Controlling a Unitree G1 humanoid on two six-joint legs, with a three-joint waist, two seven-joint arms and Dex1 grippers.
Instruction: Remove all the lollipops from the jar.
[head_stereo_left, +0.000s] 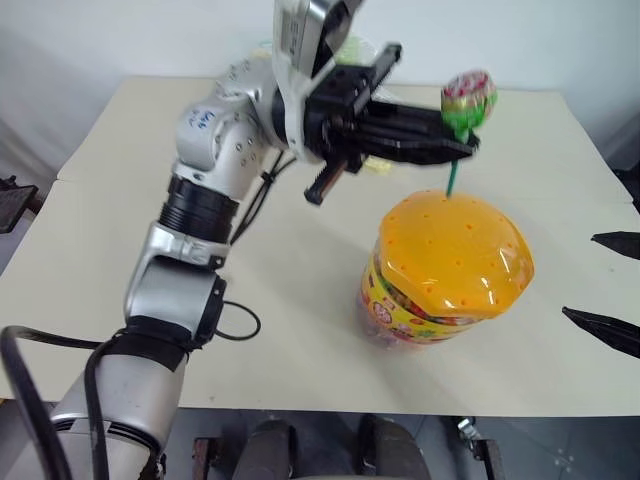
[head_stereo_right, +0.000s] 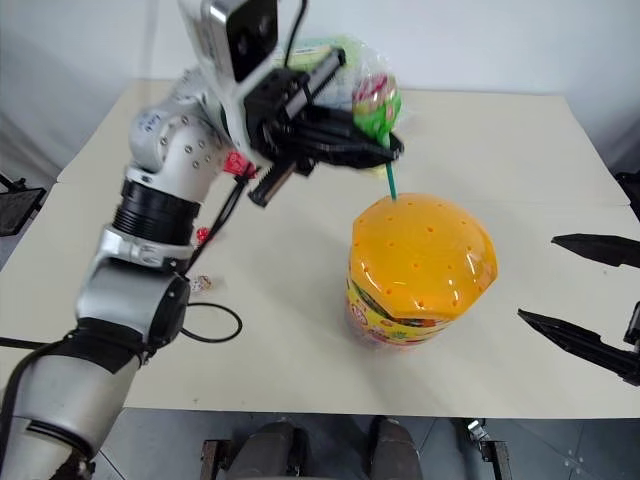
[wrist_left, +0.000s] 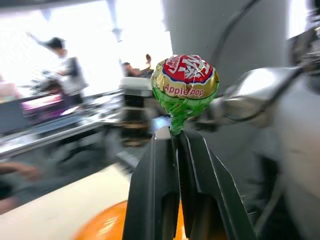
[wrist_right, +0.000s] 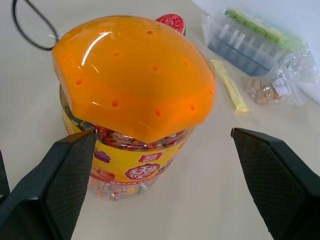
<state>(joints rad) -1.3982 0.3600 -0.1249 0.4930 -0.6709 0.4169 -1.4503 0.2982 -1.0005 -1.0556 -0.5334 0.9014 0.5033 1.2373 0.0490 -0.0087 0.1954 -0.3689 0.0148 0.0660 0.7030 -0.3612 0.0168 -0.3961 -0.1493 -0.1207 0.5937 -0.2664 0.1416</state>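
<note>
Next, I release the left gripper's lollipop on the bare beige table (head_stereo_left: 111, 279) beyond the silver arm, away from the jar. The lollipop is now held above the jar.
My left gripper (head_stereo_left: 458, 146) points sideways above the jar and is shut on the green stick of a lollipop (head_stereo_left: 468, 100) in a shiny red, white and green wrapper (wrist_left: 185, 80). The stick hangs down to the far top of the lid; whether its tip is clear of the lid I cannot tell. The jar (head_stereo_left: 450, 265) is a squat clear tub with an orange domed lid dotted with holes (wrist_right: 130, 75) and a yellow-red label. My right gripper (head_stereo_right: 578, 295) stands open to the right of the jar, level with it and apart from it.
Behind the jar lie a clear bag of green-capped tubes (wrist_right: 255, 40), a yellow packet (wrist_right: 230, 90), a small snack packet (wrist_right: 267, 87) and a red semicircular piece (wrist_right: 172, 22). A black cable (head_stereo_left: 235, 325) loops from my left arm above the beige table (head_stereo_left: 300, 380).
</note>
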